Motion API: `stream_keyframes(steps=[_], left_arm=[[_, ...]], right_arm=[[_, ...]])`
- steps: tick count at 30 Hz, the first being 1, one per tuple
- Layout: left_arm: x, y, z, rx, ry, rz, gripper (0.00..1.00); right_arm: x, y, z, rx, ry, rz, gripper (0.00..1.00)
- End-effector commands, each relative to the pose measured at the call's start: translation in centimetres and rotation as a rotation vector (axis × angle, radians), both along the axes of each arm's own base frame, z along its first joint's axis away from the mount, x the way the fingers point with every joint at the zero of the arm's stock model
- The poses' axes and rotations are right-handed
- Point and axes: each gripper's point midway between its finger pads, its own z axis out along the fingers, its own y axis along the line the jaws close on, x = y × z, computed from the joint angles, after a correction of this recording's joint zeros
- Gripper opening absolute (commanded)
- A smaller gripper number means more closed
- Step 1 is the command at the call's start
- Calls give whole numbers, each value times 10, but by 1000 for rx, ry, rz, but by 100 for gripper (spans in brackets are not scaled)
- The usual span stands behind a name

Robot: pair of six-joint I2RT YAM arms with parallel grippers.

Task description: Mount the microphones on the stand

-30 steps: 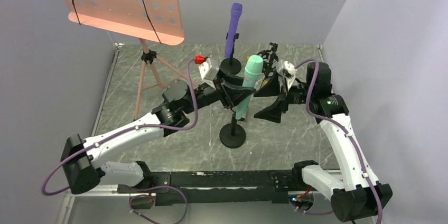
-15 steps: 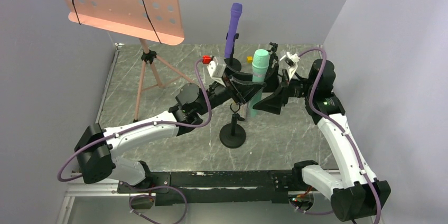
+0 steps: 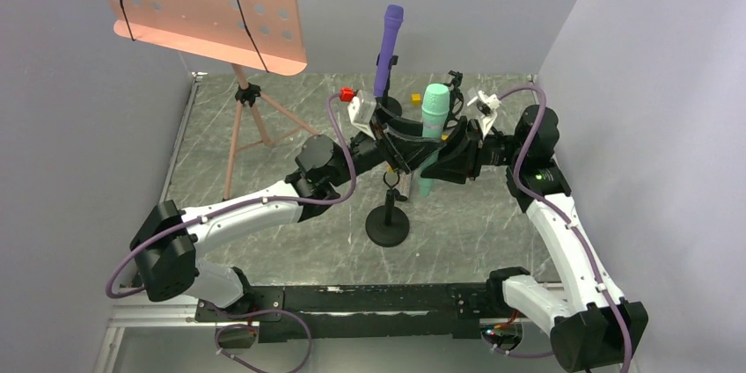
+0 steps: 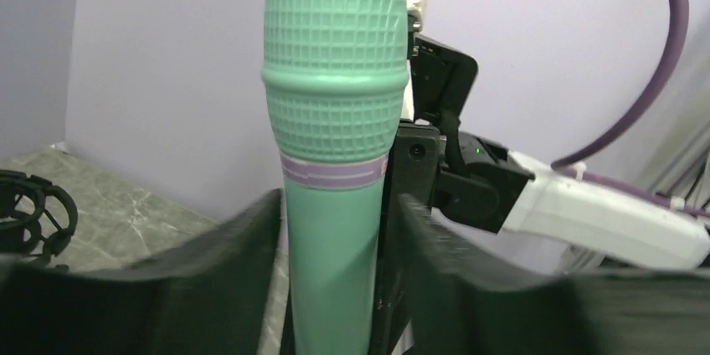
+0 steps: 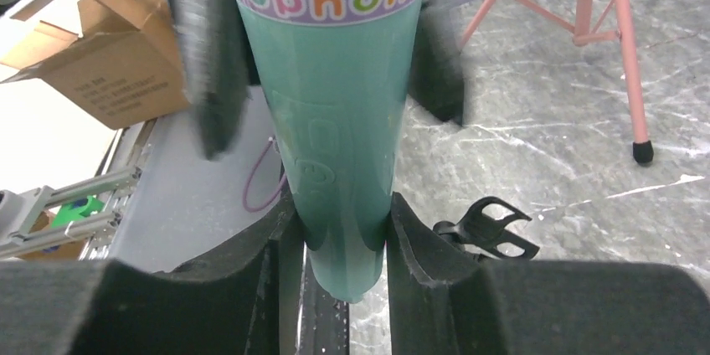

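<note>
The robot's right gripper holds the mint green microphone by the lower end that the front stand's clip needs, so next the left gripper grasps it below its head [image 3: 432,125].
The mint green microphone [image 3: 431,113] stands upright in the air between my two grippers, above and behind the front stand [image 3: 387,230], whose clip [image 3: 390,181] is empty. My right gripper [image 3: 433,171] is shut on its lower end [image 5: 339,162], both pads pressed to the body. My left gripper [image 3: 419,140] straddles the shaft [image 4: 335,120] higher up, its jaws parted, with a dark gap beside the right finger [image 4: 435,271]. The purple microphone [image 3: 388,47] sits upright in the rear stand [image 3: 383,109].
A pink music stand [image 3: 211,12] on a tripod [image 3: 251,118] fills the back left. A small yellow cube [image 3: 415,98] and a black shock mount [image 3: 453,87] lie at the back. Grey walls close the right and rear. A cardboard box [image 5: 92,45] lies off the table.
The left arm carried the green microphone to the right, away from the front stand. The right gripper came in and closed on its lower end. The left jaws have parted.
</note>
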Motion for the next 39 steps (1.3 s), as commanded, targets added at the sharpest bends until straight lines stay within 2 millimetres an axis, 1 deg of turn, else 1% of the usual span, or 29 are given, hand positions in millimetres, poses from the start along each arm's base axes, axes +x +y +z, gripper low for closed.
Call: stream_keyframes(steps=[1,2,4,6,9,13,15,16,17,21,24,26,27,30,33,34,36,38,39], left_arm=[[-23,20,33,-53,-54,-181,63],[-24,22,29,-29,-44,-215,70],[-23,27,23,28,-40,-271,77],[-23,27,16,100,-45,-310,79],[-26,20,4,196,-36,-363,80],[-27,13,-1,223,-26,-401,82],[-25,11,-3,228,-11,-409,87],[-25,9,-5,232,0,-413,91],[-24,7,-6,237,9,-415,98],[-28,-2,-13,267,5,-411,99],[-26,-7,-17,288,-4,-377,96],[-23,-7,-17,280,-7,-351,91],[-21,-6,-15,271,-11,-336,86],[-18,-4,-14,247,-7,-303,78],[-17,-3,-12,218,-6,-298,64],[-18,-4,-12,210,-1,-305,58],[-18,-5,-13,200,6,-313,31],[-18,-5,-14,197,10,-314,6],[-18,-4,-15,197,12,-310,0]], right_arm=[[-8,-4,-10,-33,-59,-5,10],[-6,-5,-14,-48,-79,-23,10],[-6,-6,-20,-69,-99,-39,10],[-5,-6,-23,-74,-105,-39,10],[-6,-6,-23,-72,-106,-30,9],[-6,-6,-24,-71,-104,-25,9],[-6,-6,-24,-72,-105,-25,9],[-6,-6,-25,-72,-105,-26,9],[-6,-6,-26,-72,-103,-25,9],[-5,-6,-26,-71,-103,-25,9],[-4,-6,-26,-71,-104,-24,9],[-4,-6,-27,-71,-102,-23,9],[-5,-6,-27,-71,-101,-23,9],[-5,-6,-28,-71,-102,-24,9],[-5,-6,-30,-72,-99,-23,9],[-5,-6,-30,-72,-100,-23,9],[-4,-6,-31,-73,-97,-25,9],[-4,-6,-32,-74,-95,-25,10],[-4,-6,-32,-75,-98,-27,11]])
